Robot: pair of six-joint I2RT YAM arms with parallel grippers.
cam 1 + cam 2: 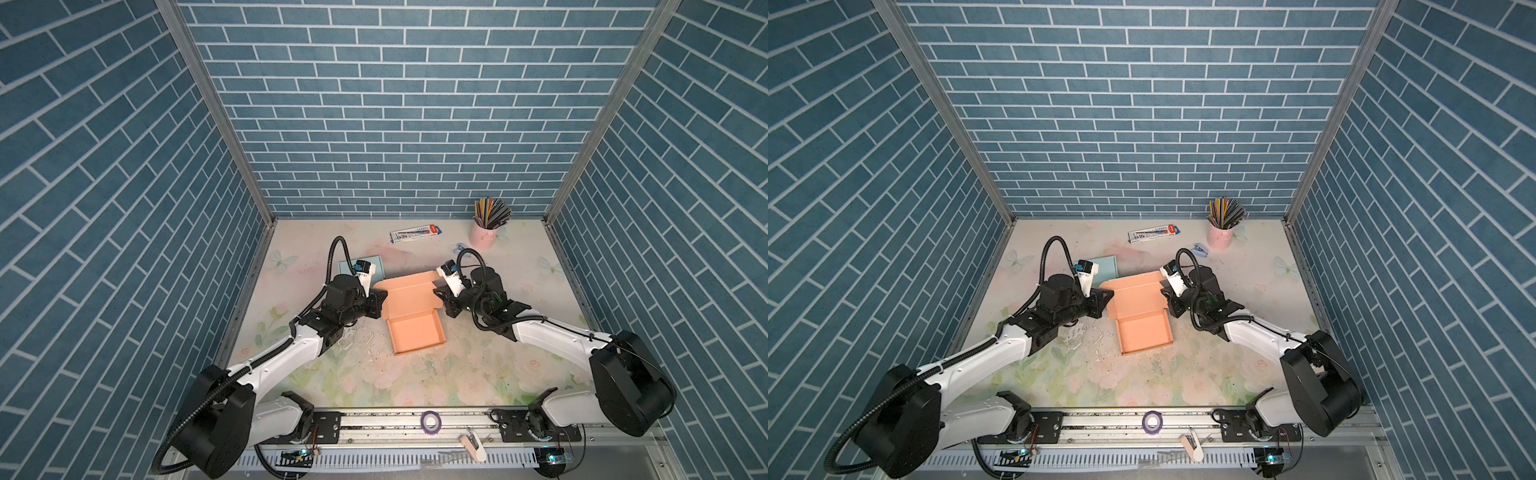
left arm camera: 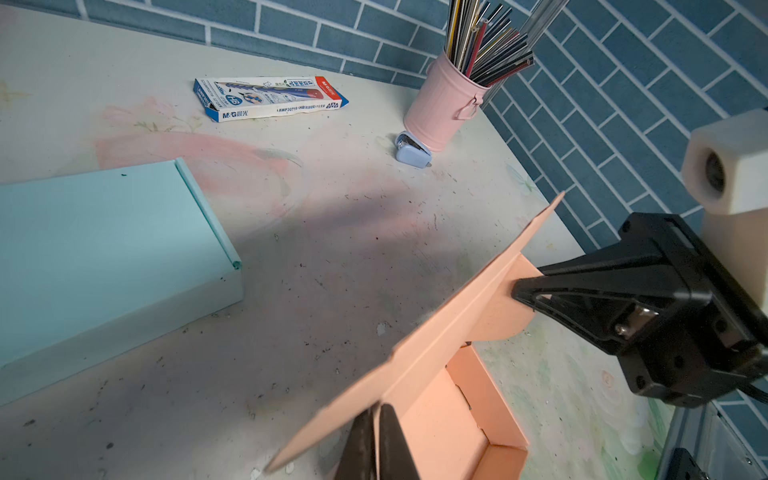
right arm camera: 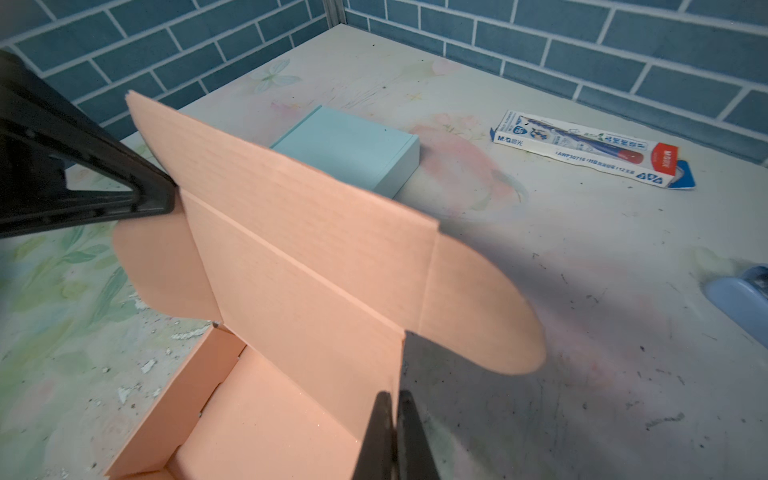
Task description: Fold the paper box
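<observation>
The lid's side flap is pinched by my left gripper close under the front flap's fold, so that gripper should take hold nearer the tray (image 3: 192, 268) before it closes the lid.
The orange paper box (image 1: 415, 332) lies mid-table in both top views (image 1: 1144, 332). Its tray is formed at the front, and its lid panel (image 3: 299, 249) is raised at a slant behind it. My left gripper (image 2: 376, 409) is shut on the lid's left edge, also seen in a top view (image 1: 380, 305). My right gripper (image 3: 392, 397) is shut on the lid's right edge beside a rounded side flap (image 3: 478, 307). In the left wrist view the right gripper (image 2: 519, 291) meets the far edge of the lid (image 2: 457, 332).
A closed light-blue box (image 2: 104, 257) sits behind the left gripper. At the back are a pencil carton (image 1: 414, 233), a pink cup of pencils (image 1: 484, 235) and a small blue stapler (image 2: 411, 151). A purple tape roll (image 1: 430, 422) rests on the front rail.
</observation>
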